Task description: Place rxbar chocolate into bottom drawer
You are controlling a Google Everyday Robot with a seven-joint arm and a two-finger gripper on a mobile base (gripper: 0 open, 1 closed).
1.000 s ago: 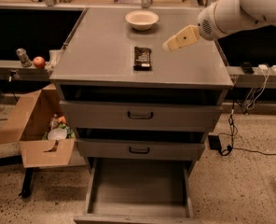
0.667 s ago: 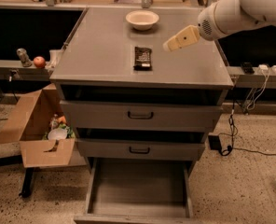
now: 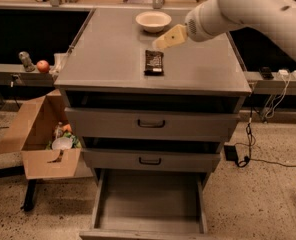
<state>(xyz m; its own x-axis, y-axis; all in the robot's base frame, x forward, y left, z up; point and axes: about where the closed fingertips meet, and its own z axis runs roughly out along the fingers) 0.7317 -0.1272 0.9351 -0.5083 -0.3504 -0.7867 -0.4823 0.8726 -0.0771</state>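
The middle of the rxbar chocolate [image 3: 154,63] on the grey cabinet top is the next spot my gripper should go down to and close on.
The rxbar chocolate [image 3: 154,62], a flat dark bar with pale print, lies on the grey cabinet top [image 3: 103,59] near its middle. The bottom drawer [image 3: 149,201] stands pulled out with a bare grey floor. My gripper [image 3: 160,42] hangs on the white arm coming in from the upper right. It sits just above and behind the bar's far end, between the bar and the cream bowl [image 3: 153,20]. It does not hold the bar.
The two upper drawers [image 3: 151,124] with black handles are closed or nearly closed. An open cardboard box [image 3: 43,139] with items stands on the floor to the left. An apple [image 3: 43,66] lies on a shelf to the left. Cables [image 3: 248,144] hang to the right.
My gripper has moved left and down, from the right side of the cabinet top to just behind the bar. The bar and drawers have not moved.
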